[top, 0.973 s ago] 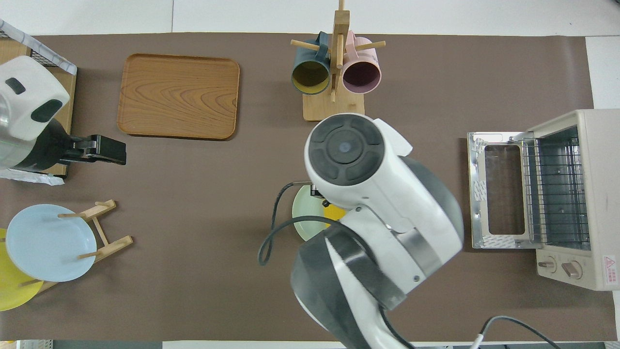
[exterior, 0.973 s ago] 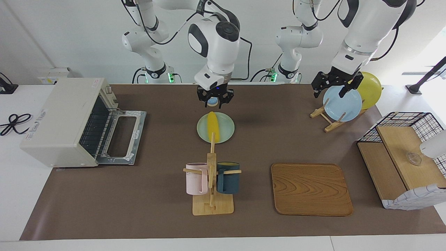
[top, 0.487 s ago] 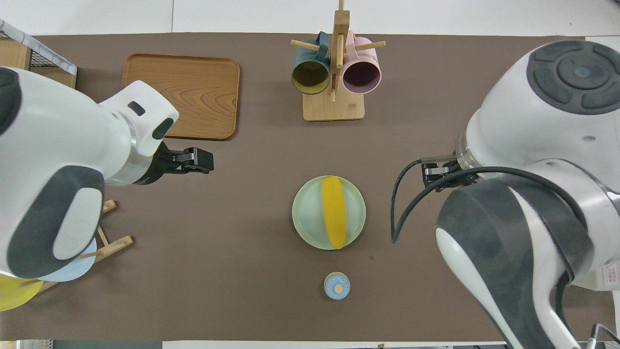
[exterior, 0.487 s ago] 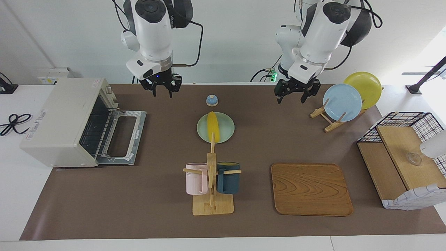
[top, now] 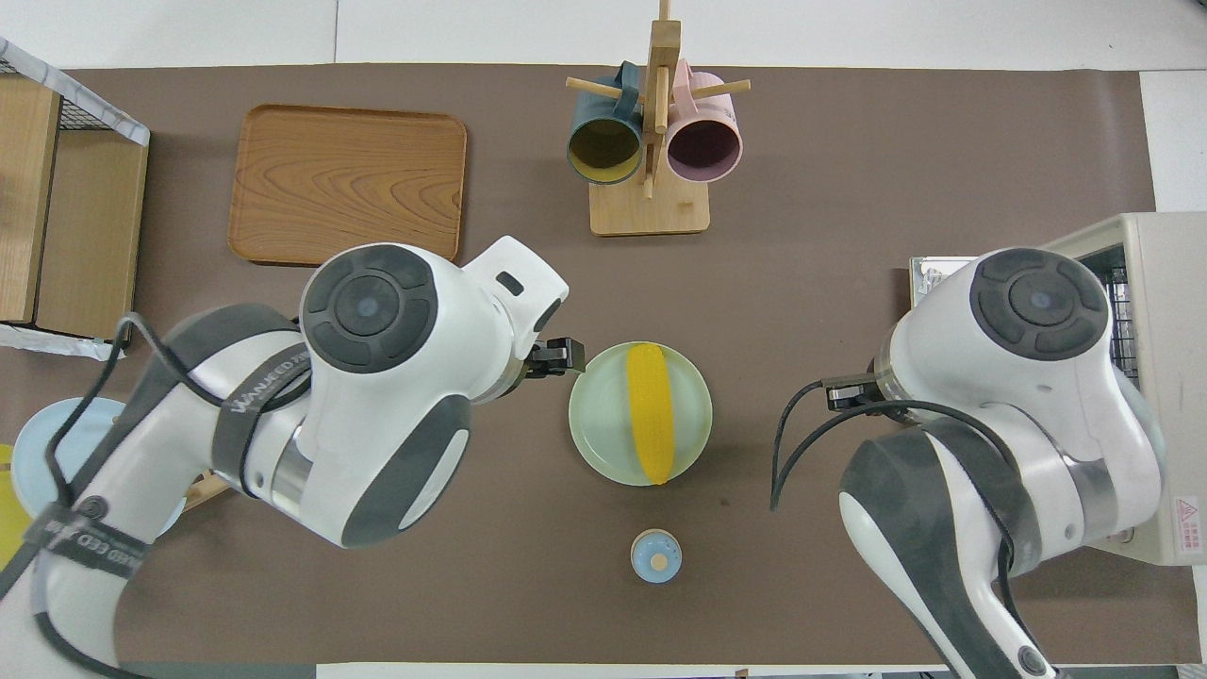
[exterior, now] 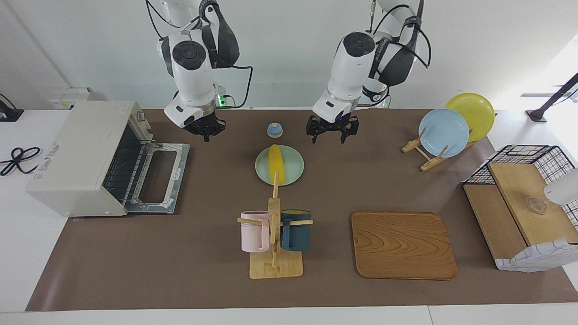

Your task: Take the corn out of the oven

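Next, my left gripper goes to the yellow corn's middle [top: 652, 407], over the pale green plate, and closes there.
The yellow corn [exterior: 275, 163] [top: 651, 410] lies on a pale green plate [exterior: 294, 171] [top: 592, 415] at the middle of the mat, outside the oven. The off-white oven [exterior: 76, 153] [top: 1165, 283] stands at the right arm's end with its door [exterior: 158, 180] folded down. My right gripper [exterior: 205, 131] hangs shut and holds nothing, over the mat by the door's corner that is nearer to the robots. My left gripper [exterior: 333, 133] hangs open over the mat beside the plate, toward the left arm's end.
A small blue bell [exterior: 274, 130] [top: 654, 555] sits between the plate and the robots. A mug rack [exterior: 274, 225] with two mugs, a wooden tray [exterior: 403, 245], a plate stand [exterior: 445, 133] and a wire-and-wood shelf [exterior: 524, 203] stand on the mat.
The right gripper swung from over the green plate toward the oven door and shut. The left gripper came from beside the wire-and-wood shelf to beside the green plate. The corn stayed put.
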